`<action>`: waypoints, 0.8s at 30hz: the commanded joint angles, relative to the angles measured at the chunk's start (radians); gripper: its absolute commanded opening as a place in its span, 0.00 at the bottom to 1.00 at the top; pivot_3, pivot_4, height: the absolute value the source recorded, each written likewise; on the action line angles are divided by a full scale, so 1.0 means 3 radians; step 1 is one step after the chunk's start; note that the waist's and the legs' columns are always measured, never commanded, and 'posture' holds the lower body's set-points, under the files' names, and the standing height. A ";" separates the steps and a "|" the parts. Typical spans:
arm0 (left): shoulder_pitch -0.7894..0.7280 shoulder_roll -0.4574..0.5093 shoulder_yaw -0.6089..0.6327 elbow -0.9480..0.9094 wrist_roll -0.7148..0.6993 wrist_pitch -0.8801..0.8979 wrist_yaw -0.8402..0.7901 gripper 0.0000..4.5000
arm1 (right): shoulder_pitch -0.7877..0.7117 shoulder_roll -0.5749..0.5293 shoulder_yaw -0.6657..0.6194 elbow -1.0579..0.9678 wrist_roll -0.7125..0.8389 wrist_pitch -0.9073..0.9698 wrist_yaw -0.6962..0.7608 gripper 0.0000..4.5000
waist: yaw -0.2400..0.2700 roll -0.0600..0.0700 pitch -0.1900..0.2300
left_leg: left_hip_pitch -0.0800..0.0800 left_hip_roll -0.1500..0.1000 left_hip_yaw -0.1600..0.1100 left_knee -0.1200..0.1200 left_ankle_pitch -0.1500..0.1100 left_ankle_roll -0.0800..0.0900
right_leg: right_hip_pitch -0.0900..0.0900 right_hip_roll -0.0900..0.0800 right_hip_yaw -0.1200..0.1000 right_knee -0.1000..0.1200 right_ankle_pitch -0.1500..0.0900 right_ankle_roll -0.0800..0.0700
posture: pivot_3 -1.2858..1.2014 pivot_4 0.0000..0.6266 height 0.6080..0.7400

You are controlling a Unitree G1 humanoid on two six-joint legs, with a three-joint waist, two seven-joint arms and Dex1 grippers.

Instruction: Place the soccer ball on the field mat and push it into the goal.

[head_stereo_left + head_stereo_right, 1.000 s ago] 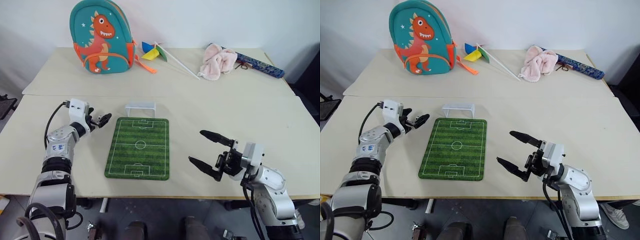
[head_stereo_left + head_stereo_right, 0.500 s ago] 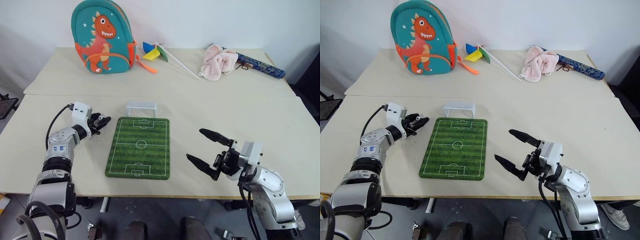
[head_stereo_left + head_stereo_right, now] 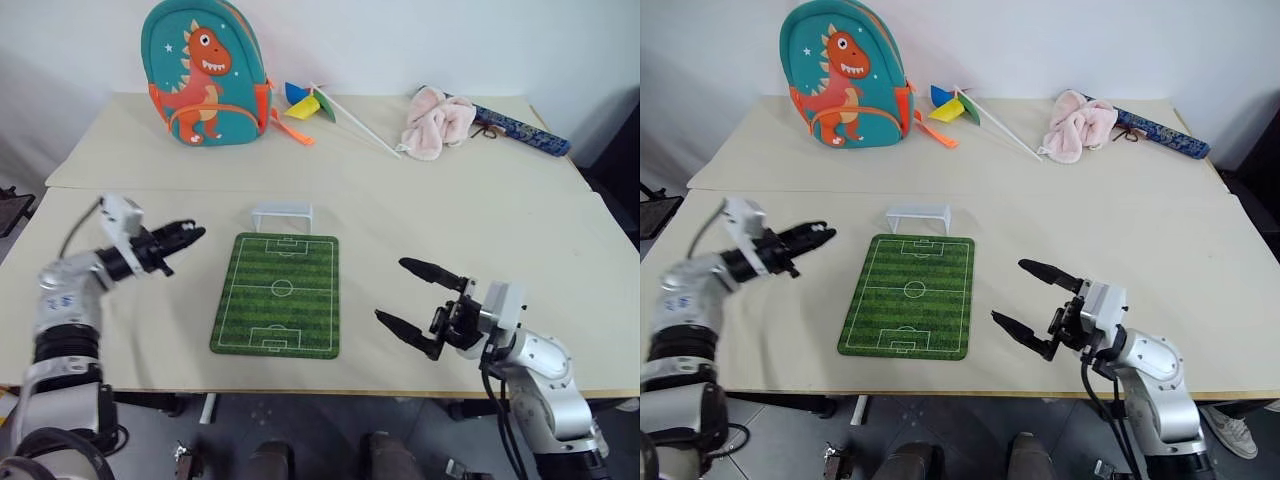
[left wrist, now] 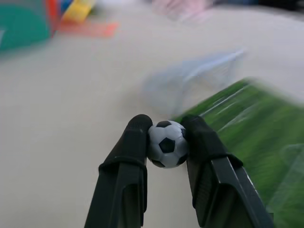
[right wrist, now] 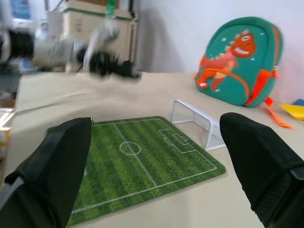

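Note:
The robot's left gripper will set the soccer ball down on the field mat's white box [image 3: 282, 329] near the front edge of the table. The ball is now raised above the table.
The soccer ball [image 4: 167, 144], white with black patches, sits clamped between the two black fingertips of my left gripper [image 3: 190, 233], which is shut on it and raised above the table, left of the field mat [image 3: 278, 294]. The green mat with white pitch lines lies flat near the table's front. The white goal [image 3: 282, 216] stands just beyond the mat's far end. My right gripper [image 3: 412, 304] hangs open to the right of the mat, nothing between its fingers.
A teal dinosaur backpack [image 3: 204, 72] stands at the back left. A coloured pinwheel [image 3: 318, 106], a pink cloth [image 3: 436, 122] and a dark blue patterned bar [image 3: 522, 130] lie along the back of the table. The table's front edge runs just below the mat.
My left gripper closed on the soccer ball at the table surface, then lifted it up and drew back to the left. The right gripper stayed where it was.

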 commanded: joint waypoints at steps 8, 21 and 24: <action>0.0787 -0.0166 -0.0791 -0.1535 0.0190 -0.0139 -0.0434 0.19 | 0.0320 -0.0664 -0.0018 -0.0482 0.0396 0.0295 0.0962 1.00 | 0.0032 0.0007 0.0002 | -0.0001 0.0002 0.0000 0.0005 -0.0001 0.0001 | 0.0006 0.0004 -0.0001 -0.0005 0.0000 0.0000 | 0.52 0.24 1.00; 0.0821 -0.0705 -0.1339 -0.1264 0.0762 -0.0910 -0.0115 0.19 | 0.0419 -0.0555 -0.0063 -0.0331 0.0251 0.0244 0.0940 1.00 | 0.0031 0.0007 0.0001 | 0.0002 0.0000 0.0005 0.0011 -0.0001 0.0002 | 0.0005 0.0002 0.0003 -0.0006 0.0002 0.0003 | 0.52 0.24 1.00; 0.0806 -0.0707 -0.1373 -0.1201 0.0776 -0.0921 -0.0113 0.19 | 0.0411 -0.0525 -0.0058 -0.0330 0.0230 0.0230 0.0915 1.00 | 0.0033 0.0007 0.0001 | 0.0002 -0.0001 0.0005 0.0012 -0.0001 0.0002 | 0.0005 0.0003 0.0003 -0.0006 0.0002 0.0003 | 0.52 0.24 1.00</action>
